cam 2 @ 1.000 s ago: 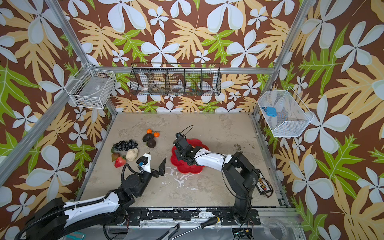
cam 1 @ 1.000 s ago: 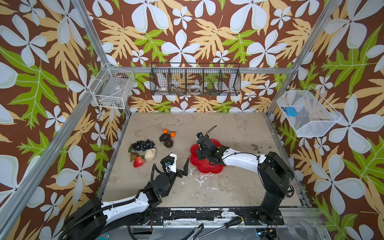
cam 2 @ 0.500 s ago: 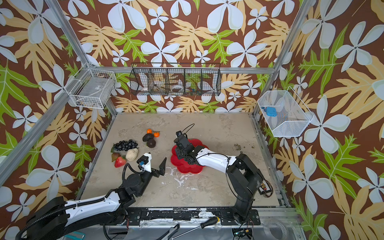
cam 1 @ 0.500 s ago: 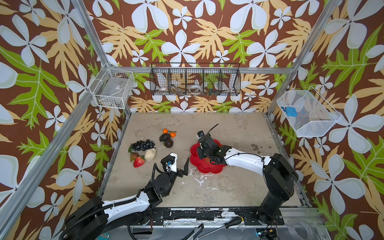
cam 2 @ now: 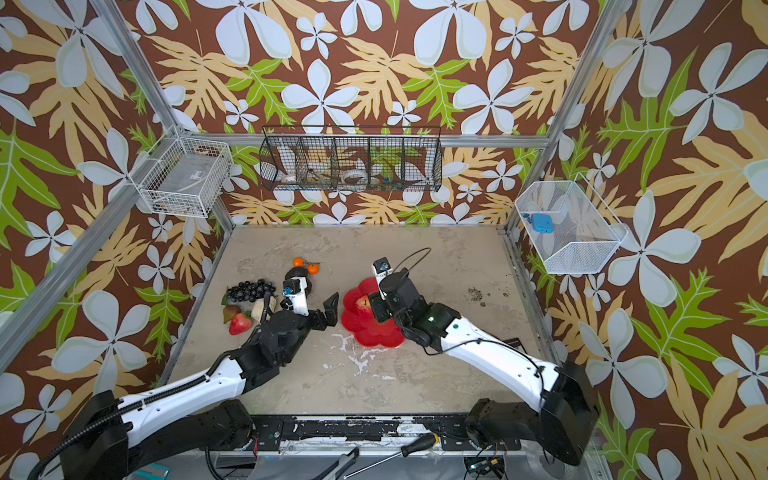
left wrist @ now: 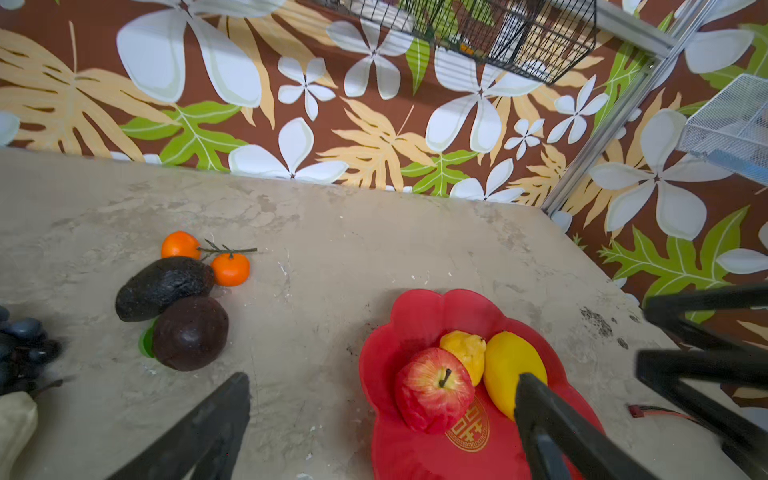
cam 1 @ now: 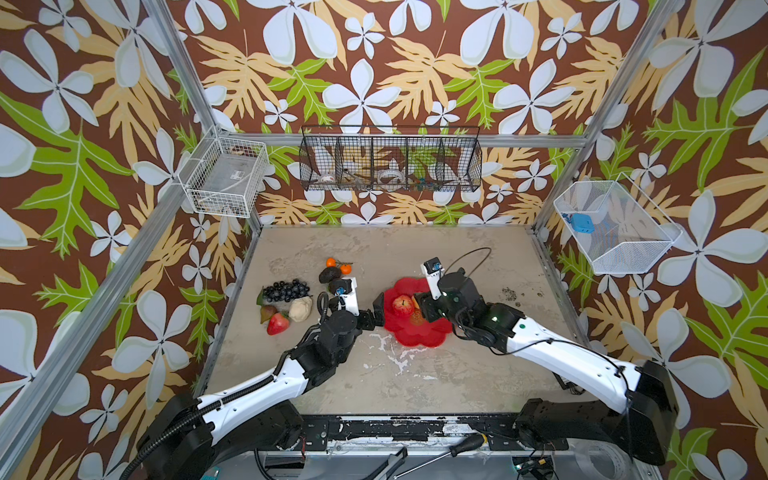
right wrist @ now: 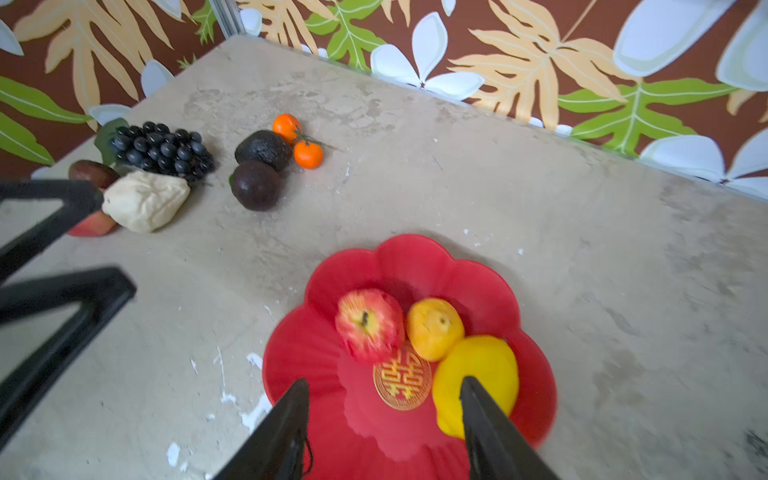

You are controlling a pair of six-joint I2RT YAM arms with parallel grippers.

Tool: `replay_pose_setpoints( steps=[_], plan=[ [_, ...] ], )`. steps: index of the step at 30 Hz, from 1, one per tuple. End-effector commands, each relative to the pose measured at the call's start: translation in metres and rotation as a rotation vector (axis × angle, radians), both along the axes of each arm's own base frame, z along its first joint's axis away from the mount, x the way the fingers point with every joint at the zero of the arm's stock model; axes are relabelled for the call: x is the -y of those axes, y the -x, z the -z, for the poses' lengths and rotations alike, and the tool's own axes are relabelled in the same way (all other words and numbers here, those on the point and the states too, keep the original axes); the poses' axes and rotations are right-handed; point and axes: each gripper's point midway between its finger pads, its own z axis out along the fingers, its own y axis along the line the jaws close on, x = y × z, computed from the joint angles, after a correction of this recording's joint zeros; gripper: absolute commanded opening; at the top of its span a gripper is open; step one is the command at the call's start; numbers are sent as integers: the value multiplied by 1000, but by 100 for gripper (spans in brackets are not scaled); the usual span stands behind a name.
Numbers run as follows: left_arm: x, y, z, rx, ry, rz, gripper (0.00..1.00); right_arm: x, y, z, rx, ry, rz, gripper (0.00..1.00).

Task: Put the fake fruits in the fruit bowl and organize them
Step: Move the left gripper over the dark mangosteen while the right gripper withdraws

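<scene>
Next, I move my left gripper next to the sides of the dark round fruit [cam 1: 336, 284] [left wrist: 190, 333] beside the avocado and close it there.
The red scalloped fruit bowl [cam 1: 419, 337] sits mid-table and holds a red apple [right wrist: 369, 324], a small yellow lemon [right wrist: 434, 328] and a large lemon [right wrist: 478, 378]. My right gripper [right wrist: 385, 381] hangs open over the bowl's gold centre with nothing between its fingers. Beside the bowl's left rim my left gripper [left wrist: 384, 380] is wide open and empty. Black grapes [cam 1: 286, 289], a cream lumpy piece [cam 1: 300, 308], a strawberry [cam 1: 277, 323] and a pear [cam 1: 267, 311] lie at the left. Farther back lie an avocado [cam 1: 330, 274], two stemmed oranges [cam 1: 331, 262] and a dark round fruit [left wrist: 190, 332].
A black wire basket [cam 1: 390, 162] hangs on the back wall. White wire baskets hang on the left wall [cam 1: 226, 178] and the right wall [cam 1: 615, 228]. A screwdriver [cam 1: 440, 455] lies on the front rail. White flecks [cam 1: 390, 351] mark the table near the bowl.
My right gripper's jaws have spread apart and drawn back from the apple, which now lies free in the bowl. The left gripper has moved forward toward the bowl's left rim, still open.
</scene>
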Motion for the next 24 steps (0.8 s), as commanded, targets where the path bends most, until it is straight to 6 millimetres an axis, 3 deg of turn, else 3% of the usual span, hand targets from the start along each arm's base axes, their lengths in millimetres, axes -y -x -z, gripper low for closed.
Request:
replay_pose_setpoints(
  steps=[1, 9, 16, 24],
  plan=[
    [-18, -4, 30, -154, -80, -109, 100, 27, 5, -2, 73, -45, 98, 65],
    [-45, -47, 60, -356, -12, -244, 100, 66, 26, 17, 134, -166, 203, 71],
    [-65, -82, 101, -520, -13, -325, 98, 77, 36, 22, 189, -213, 198, 72],
    [-81, -106, 123, -584, -129, -455, 100, 84, 38, 39, 196, -220, 221, 72]
  ],
)
